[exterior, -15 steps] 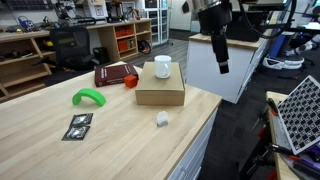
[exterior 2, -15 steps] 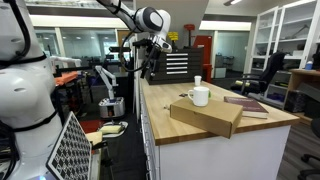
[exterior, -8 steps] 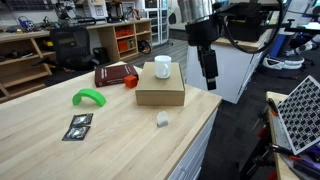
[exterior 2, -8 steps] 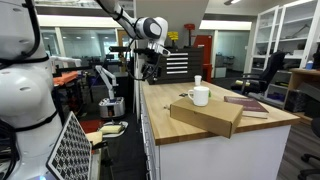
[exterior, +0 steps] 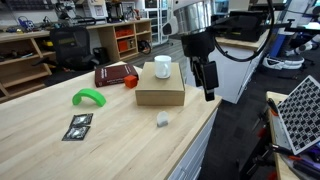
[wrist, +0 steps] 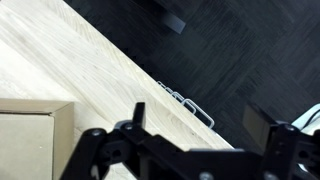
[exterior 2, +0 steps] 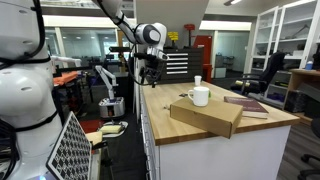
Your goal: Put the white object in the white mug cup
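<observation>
Next, my gripper will go to the top of the white object [exterior: 162, 115] in front of the cardboard box and close there.
The white object [exterior: 161, 119] is a tiny lump lying on the wooden table [exterior: 110, 140] in front of the cardboard box [exterior: 160, 89]. The white mug cup [exterior: 162, 68] stands upright on top of that box; it also shows in an exterior view [exterior 2: 200, 96]. My gripper [exterior: 208, 86] hangs in the air beside the table's edge, to the right of the box and above and to the right of the lump. In the wrist view my gripper [wrist: 200, 122] is open and empty, over the table edge, with a box corner [wrist: 30, 130] at the left. The lump is out of the wrist view.
A green curved object [exterior: 88, 97] and two black packets [exterior: 78, 126] lie on the table to the left. A red book [exterior: 115, 74] lies behind the box. A metal handle [wrist: 190, 105] runs along the table's edge. A black-and-white patterned panel [exterior: 300, 110] stands on the right.
My gripper has come down and moved left toward the table's edge, from high beside the cabinet to box height. The objects on the table have not moved.
</observation>
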Controlling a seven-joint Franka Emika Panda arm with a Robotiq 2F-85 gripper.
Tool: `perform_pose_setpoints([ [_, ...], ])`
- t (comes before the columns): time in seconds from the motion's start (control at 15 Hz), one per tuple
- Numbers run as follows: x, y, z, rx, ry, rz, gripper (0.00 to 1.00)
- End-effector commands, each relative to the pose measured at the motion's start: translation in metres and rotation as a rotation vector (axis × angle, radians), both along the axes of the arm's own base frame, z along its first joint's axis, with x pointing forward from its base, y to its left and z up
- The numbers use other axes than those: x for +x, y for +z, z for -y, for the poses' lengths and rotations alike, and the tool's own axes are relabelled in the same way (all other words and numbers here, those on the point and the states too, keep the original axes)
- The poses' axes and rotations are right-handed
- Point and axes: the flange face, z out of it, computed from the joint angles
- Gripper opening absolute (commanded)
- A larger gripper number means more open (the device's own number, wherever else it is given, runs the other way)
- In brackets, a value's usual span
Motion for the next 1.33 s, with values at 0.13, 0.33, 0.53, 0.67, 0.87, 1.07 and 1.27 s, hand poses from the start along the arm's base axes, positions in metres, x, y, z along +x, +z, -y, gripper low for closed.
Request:
perform_pose_setpoints([
  [0.13, 0.008, -0.02, -0.015, 0.045, 0.089, 0.038, 1.0],
  [0.33, 0.016, -0.025, -0.015, 0.059, 0.127, 0.065, 1.0],
  [0.53, 0.014, -0.022, -0.005, 0.049, 0.109, 0.072, 1.0],
  [0.67, 0.016, -0.028, -0.01, 0.054, 0.112, 0.048, 1.0],
  [0.87, 0.017, -0.028, -0.009, 0.054, 0.11, 0.049, 1.0],
  [1.07, 0.027, -0.035, 0.0, 0.012, 0.119, 0.089, 1.0],
  [1.27, 0.056, -0.057, 0.008, -0.04, 0.142, 0.206, 1.0],
])
